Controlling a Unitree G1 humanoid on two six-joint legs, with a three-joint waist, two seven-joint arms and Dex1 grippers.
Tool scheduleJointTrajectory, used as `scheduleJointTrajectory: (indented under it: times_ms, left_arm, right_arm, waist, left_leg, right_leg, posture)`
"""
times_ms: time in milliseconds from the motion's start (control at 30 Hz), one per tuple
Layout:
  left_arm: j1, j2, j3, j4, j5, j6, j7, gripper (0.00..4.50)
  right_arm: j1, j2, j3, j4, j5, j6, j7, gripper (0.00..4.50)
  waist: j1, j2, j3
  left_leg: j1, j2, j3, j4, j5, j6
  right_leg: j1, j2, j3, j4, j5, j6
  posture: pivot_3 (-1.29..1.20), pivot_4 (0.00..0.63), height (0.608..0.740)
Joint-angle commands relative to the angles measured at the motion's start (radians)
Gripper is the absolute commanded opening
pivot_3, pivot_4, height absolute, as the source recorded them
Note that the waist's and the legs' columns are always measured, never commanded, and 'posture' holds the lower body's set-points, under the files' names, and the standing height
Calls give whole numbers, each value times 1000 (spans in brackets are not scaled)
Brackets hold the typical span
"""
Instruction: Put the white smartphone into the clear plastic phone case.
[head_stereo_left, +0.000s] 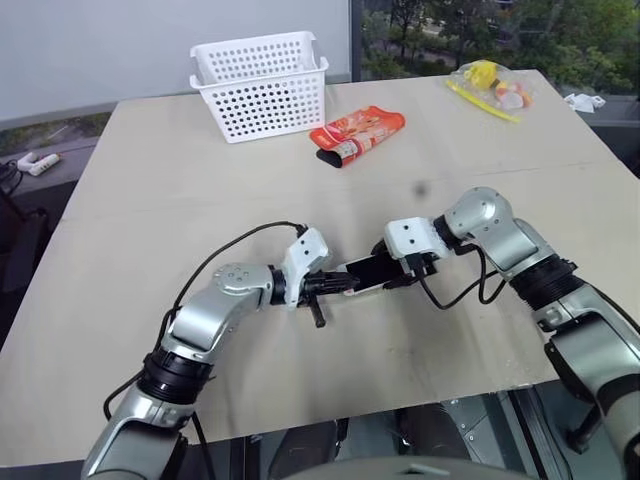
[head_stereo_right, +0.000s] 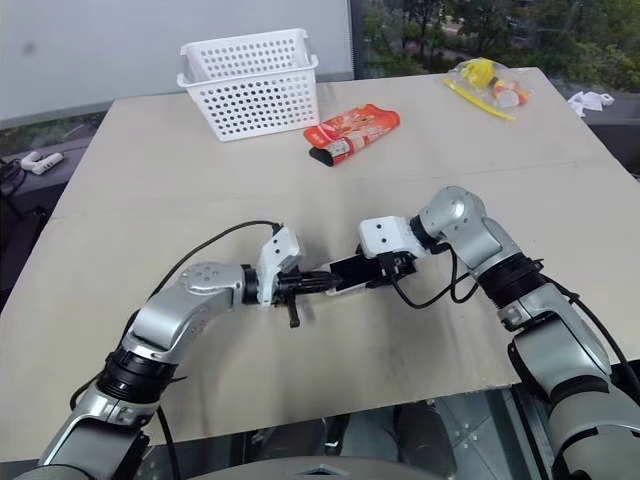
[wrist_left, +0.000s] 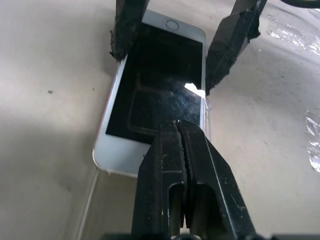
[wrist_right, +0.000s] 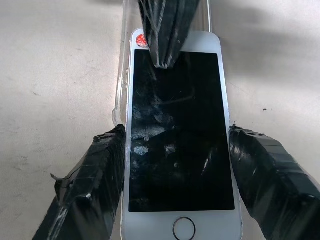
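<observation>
With the smartphone's top end over one side of the case, my right gripper should retake the smartphone's long edges (wrist_right: 227, 117) and draw it back to line it up.
The white smartphone (wrist_right: 177, 135) lies screen up near the table's front, over the clear plastic phone case (wrist_right: 120, 85), whose thin rim shows along one long side and past the phone's far end. My right gripper (wrist_right: 177, 150) clamps the phone's two long edges near the home button, its taped fingers (wrist_right: 90, 185) against the sides. From the other end my left gripper (wrist_left: 178, 127) comes in, shut, its tips resting on the black screen. From the head, both grippers meet at the phone (head_stereo_left: 365, 275).
A white perforated basket (head_stereo_left: 260, 85) stands at the table's back. A red packet (head_stereo_left: 358, 134) lies beside it, and a clear bag of yellow things (head_stereo_left: 490, 85) sits at the back right. The table's front edge (head_stereo_left: 380, 400) is close behind the grippers.
</observation>
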Motion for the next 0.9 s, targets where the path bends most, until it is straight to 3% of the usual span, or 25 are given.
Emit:
scheduleJointTrajectory:
  times_ms: [33,467,633,900]
  left_arm:
    - [16,1,-39,37,50,-14,1,28]
    - [76,-2,-45,52,75,12,38,28]
    - [97,-17,-63,147,110,-4,61,28]
    - [104,-43,-76,265,153,-18,98,28]
  right_arm:
    - [-12,-4,1,-40,8,-5,44,2776]
    - [27,-16,19,-101,1,8,83,2776]
    - [48,-37,31,-193,-41,171,63,2776]
    - [103,-66,31,-308,-32,247,71,2776]
  waist:
    - [0,0,0]
    - [2,0,-2]
    - [10,2,-8]
    - [33,10,-29]
  left_leg:
    - [0,0,0,0,0,0]
    - [0,0,0,0,0,0]
    - [2,0,0,0,0,0]
    - [3,-1,0,0,-3,4]
  right_leg:
    - [0,0,0,0,0,0]
    - [0,0,0,0,0,0]
    - [1,0,0,0,0,0]
    - [2,-1,-1,-1,0,0]
  posture:
    - [0,150,740]
    - [0,150,740]
    - [0,150,740]
    - [0,150,740]
